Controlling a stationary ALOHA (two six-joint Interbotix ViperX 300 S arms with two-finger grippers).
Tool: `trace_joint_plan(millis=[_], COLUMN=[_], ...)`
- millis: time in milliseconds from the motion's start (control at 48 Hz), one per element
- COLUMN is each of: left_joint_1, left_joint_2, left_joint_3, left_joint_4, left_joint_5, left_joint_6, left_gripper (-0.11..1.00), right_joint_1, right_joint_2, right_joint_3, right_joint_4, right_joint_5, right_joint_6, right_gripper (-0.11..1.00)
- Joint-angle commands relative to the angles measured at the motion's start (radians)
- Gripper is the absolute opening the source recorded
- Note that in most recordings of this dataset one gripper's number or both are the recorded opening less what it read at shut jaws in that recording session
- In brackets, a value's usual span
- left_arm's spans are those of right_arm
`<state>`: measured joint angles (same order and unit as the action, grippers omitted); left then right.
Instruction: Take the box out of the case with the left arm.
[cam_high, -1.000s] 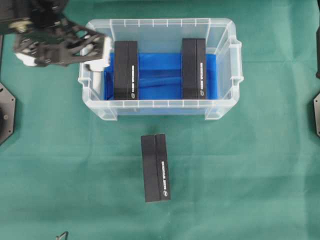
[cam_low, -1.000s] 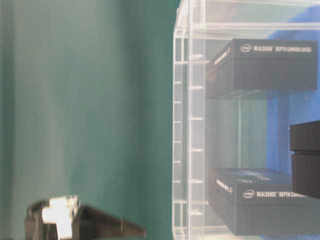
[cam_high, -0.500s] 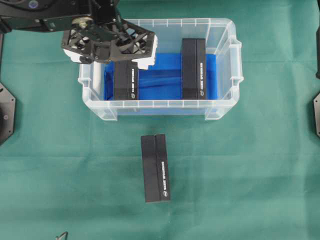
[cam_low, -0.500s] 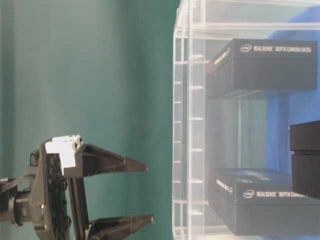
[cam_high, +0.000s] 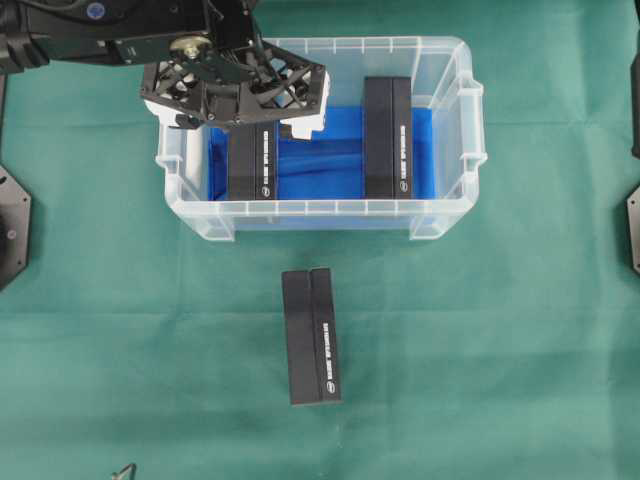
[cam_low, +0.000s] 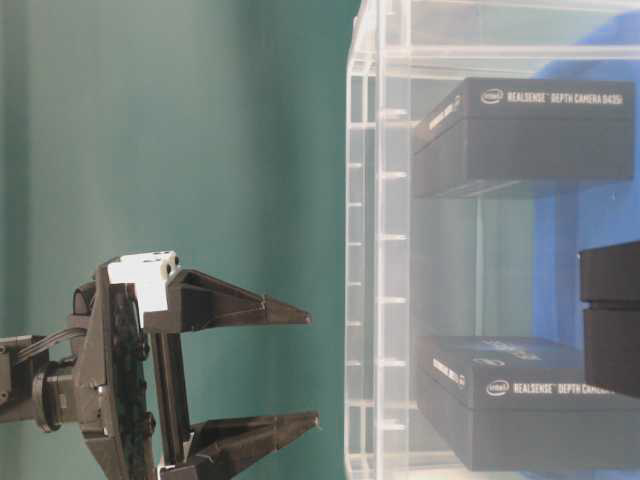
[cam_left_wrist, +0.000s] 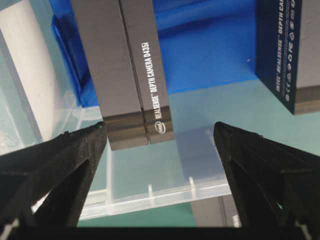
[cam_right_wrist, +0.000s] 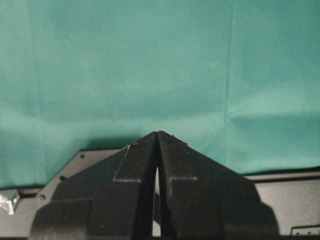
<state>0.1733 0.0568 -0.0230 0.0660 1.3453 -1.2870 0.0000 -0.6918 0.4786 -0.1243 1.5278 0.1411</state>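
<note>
The middle of the black box (cam_high: 252, 136) (cam_left_wrist: 120, 46) below my left gripper in the clear case, by the far end of the white lettering, will be gripped by that gripper.
The clear case (cam_high: 322, 209) with a blue floor holds two black boxes, a left box (cam_high: 252, 160) and a right box (cam_high: 387, 140). My left gripper (cam_high: 240, 115) hangs open above the far end of the left box, one finger on each side, holding nothing. In the left wrist view that box (cam_left_wrist: 125, 65) lies between and beyond the wide-spread fingers (cam_left_wrist: 65, 165), with the case rim (cam_left_wrist: 150, 196) below. From table level the left gripper (cam_low: 310, 370) sits high, clear of the case wall (cam_low: 365, 250). My right gripper (cam_right_wrist: 157, 134) is shut over the cloth.
A third black box (cam_high: 311, 335) lies on the green cloth in front of the case. Black base plates sit at the left edge (cam_high: 12, 225) and right edge (cam_high: 632, 230) of the table.
The left gripper swung right from beside the case's left end to over the left box, staying open. The boxes and case have not moved.
</note>
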Motion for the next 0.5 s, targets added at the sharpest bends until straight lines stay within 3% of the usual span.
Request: trace_joint_plan(millis=[0,479], left_joint_1=[-0.002,0.0], left_joint_2=[-0.015,-0.017], left_joint_3=[-0.023,-0.02], left_joint_4=[0.002,0.0], left_joint_5=[-0.003,-0.003], left_joint_6=[-0.006,-0.015], left_gripper=[0.88,0.88], right_joint_1=[-0.002,-0.002], right_joint_2=[0.0,0.0], right_joint_3=[-0.008,-0.009], right_joint_4=[-0.002,-0.002], right_joint_5=[-0.003,-0.003], right_joint_6=[-0.002,-0.003], right_gripper=[0.01,0.01])
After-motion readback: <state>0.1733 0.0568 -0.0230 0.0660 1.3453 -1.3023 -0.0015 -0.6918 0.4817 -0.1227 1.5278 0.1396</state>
